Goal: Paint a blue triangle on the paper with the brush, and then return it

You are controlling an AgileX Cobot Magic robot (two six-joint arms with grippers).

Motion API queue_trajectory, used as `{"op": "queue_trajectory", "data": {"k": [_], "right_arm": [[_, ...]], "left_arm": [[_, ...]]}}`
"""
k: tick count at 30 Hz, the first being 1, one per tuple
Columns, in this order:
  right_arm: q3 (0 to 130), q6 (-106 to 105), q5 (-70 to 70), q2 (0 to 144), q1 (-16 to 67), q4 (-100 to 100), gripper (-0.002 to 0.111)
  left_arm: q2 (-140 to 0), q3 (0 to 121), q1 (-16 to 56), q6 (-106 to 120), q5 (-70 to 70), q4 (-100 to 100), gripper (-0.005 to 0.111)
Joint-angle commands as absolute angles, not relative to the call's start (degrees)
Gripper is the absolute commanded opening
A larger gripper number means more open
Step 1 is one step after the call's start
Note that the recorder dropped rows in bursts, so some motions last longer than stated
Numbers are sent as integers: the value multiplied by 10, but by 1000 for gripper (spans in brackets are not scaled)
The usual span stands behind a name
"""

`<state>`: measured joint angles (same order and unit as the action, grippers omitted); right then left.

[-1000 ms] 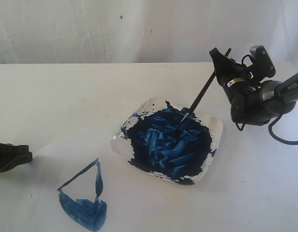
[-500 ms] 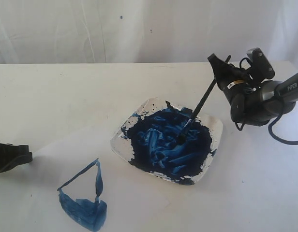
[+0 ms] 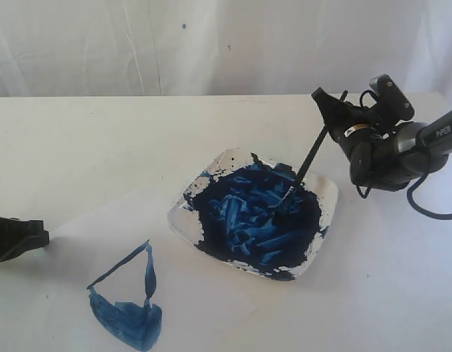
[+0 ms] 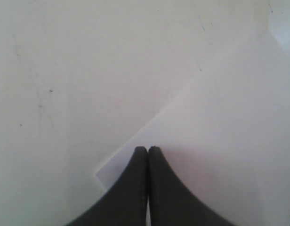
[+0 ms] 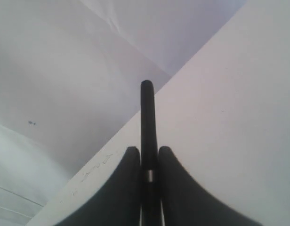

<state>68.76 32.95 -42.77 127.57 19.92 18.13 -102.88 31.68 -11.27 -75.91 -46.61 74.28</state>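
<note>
The robot's right gripper holds the brush near the end of the handle, so it should rest the brush across the plate's rim, open, and take the handle closer to the bristles (image 3: 308,160).
The black-handled brush (image 3: 307,161) slants down from my right gripper (image 3: 325,103), which is shut on its upper handle. Its bristle tip sits in the dark-blue paint of the plate (image 3: 327,196). In the right wrist view the brush handle (image 5: 147,113) stands pinched between the fingers of the right gripper (image 5: 147,150). The blue triangle (image 3: 127,301) lies on the paper (image 3: 204,286) near the front left, its lower corner filled in. My left gripper (image 3: 20,236) rests shut at the paper's left end, holding nothing. In the left wrist view the left gripper (image 4: 147,149) lies over the paper (image 4: 220,117) by a corner.
The plate rests on the white table (image 3: 101,147), partly over the paper's far right part. A white cloth backdrop (image 3: 211,44) hangs behind the table. The right arm's cable (image 3: 424,209) loops at the right edge.
The right gripper has sunk a little and shifted left, and the brush tip has slid slightly rightward and nearer through the paint. The left gripper has not moved.
</note>
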Motion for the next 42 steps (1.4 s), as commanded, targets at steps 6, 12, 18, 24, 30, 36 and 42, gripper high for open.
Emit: {"op": "queue_trajectory", "data": {"k": [6,12,18,24,30,36,42], "right_arm": [[685,286,-427,1275,194,184,16],[685,286,-425,1275,194,184,19],[685,286,-425,1275,194,184,21],[685,286,-428,1275,194,184,21],[686,273,-428,1275,194,154,25],[709,258,-380,1275,194,147,58],[784,260,-205,1275,182,147,63]], "left_arm": [[-1035,314,-113,-756,-393,748,0],[-1035,314,-113,-756,-393,748,0],[-1035,314,-113,-756,-393,748,0],[-1035,314,-113,-756,-393,748,0],[-1035,314,-113,-756,-393,748,0],[-1035,314,-113,-756,-393,748,0],[-1035,314,-113,-756,-393,748,0]]}}
